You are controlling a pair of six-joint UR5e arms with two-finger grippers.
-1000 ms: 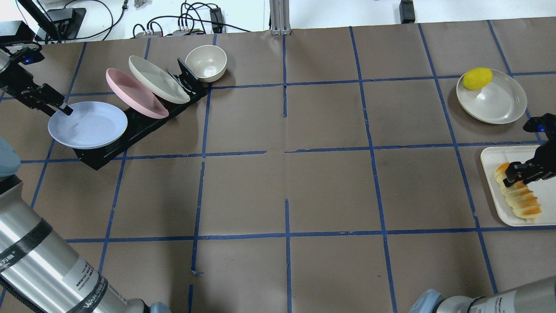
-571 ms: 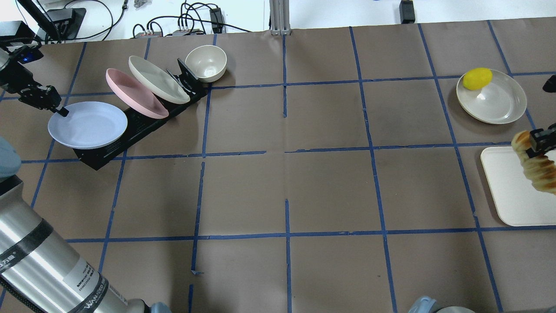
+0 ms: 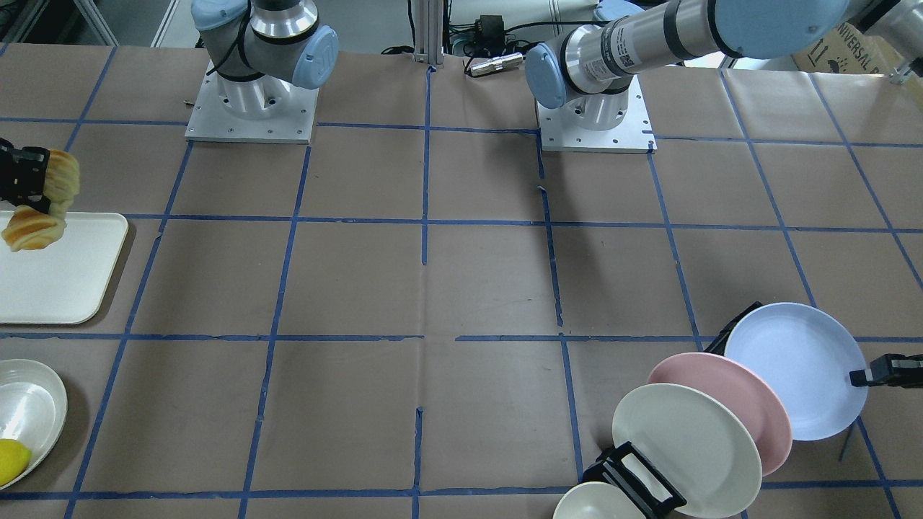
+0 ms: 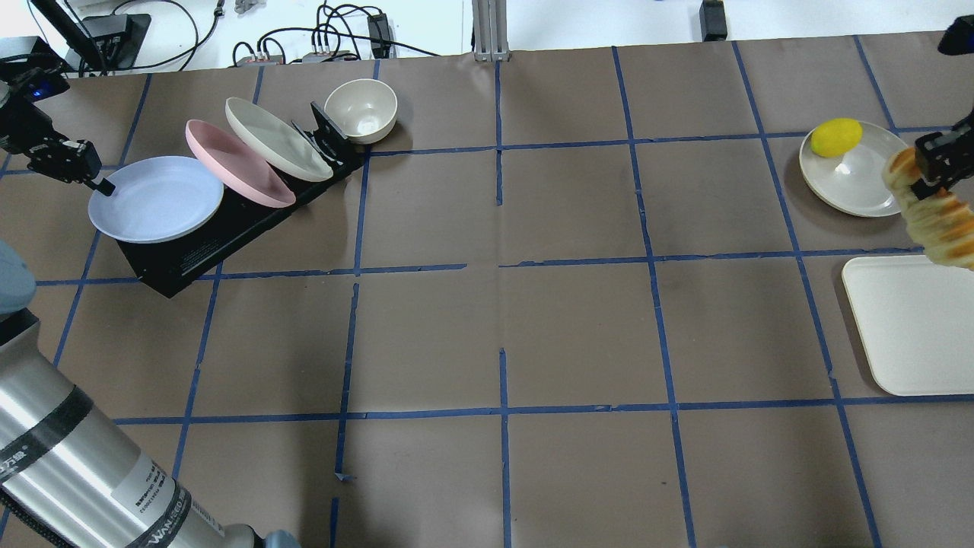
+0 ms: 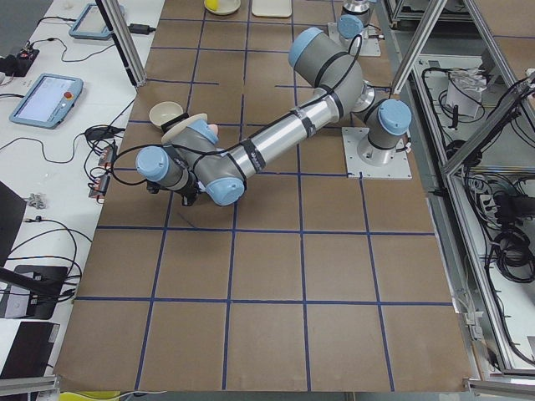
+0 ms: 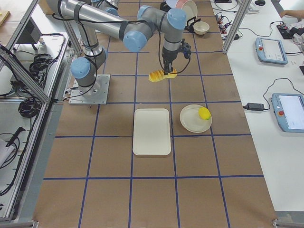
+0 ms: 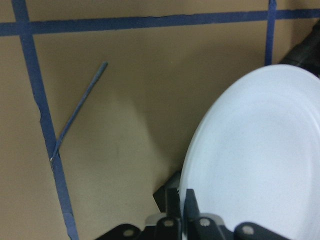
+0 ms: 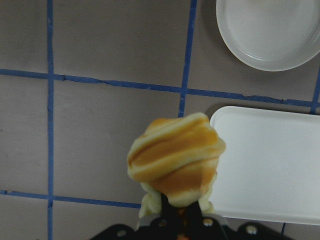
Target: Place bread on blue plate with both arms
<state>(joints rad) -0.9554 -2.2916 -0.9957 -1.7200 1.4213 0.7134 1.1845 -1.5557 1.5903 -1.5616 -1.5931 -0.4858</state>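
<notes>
The robot's left gripper needs to release the blue plate on the table midway (image 3: 416, 312) between the white tray and the black rack. The plate is now tilted above the rack's front slot.
The bread (image 4: 940, 224), a striped golden and cream loaf, hangs in the air from my right gripper (image 4: 922, 173), which is shut on its upper end, above the far edge of the white tray (image 4: 909, 327). The right wrist view shows the loaf (image 8: 175, 157) end-on between the fingers. The blue plate (image 4: 156, 199) is tilted above the front slot of the black rack (image 4: 198, 247). My left gripper (image 4: 101, 185) is shut on its left rim, which the left wrist view (image 7: 260, 160) shows pinched between the fingers.
A pink plate (image 4: 240, 164) and a cream plate (image 4: 278, 139) lean in the rack, with a cream bowl (image 4: 361, 110) behind. A yellow lemon (image 4: 835, 137) lies on a cream plate (image 4: 860, 183) far right. The brown table (image 4: 502, 320) has blue tape lines.
My right gripper has lifted the bread off the white tray and carried it up and away. My left gripper has raised the blue plate slightly from the rack.
</notes>
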